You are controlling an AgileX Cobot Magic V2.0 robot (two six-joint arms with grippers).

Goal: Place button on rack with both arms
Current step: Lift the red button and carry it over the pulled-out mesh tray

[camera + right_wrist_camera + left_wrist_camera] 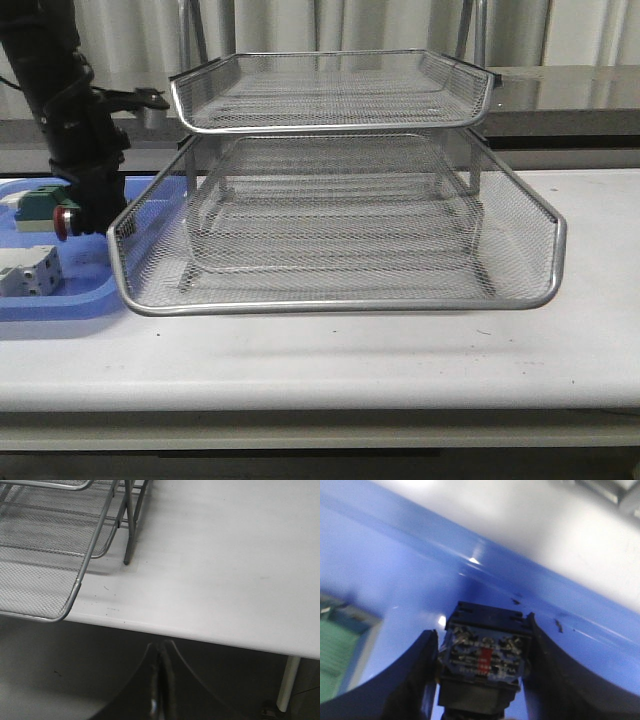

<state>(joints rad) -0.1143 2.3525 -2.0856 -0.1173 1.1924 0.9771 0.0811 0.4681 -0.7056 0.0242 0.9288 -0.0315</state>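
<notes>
The robot's left gripper needs to release the button on the middle of the rack's lower mesh level (322, 217).
My left gripper (481, 626) is shut on the button (485, 655); both fingers press the sides of its black body and blue rear block. In the front view the button's red cap (62, 222) pokes out to the left of that gripper (88, 215), low over the blue tray (60, 300). The two-tier wire-mesh rack (330, 307) stands in the middle of the table, just right of the left arm. My right gripper (162, 647) is shut on nothing, above and in front of the table's front edge, near the rack's corner (80, 580). It does not show in the front view.
The blue tray (420, 570) also holds a green block (40, 205) (340, 660) beside the button and a white-grey terminal block (30, 272) nearer the front. The rack's lower tier overhangs the blue tray's right edge. A rack leg (127, 545) stands on the white table (225, 570).
</notes>
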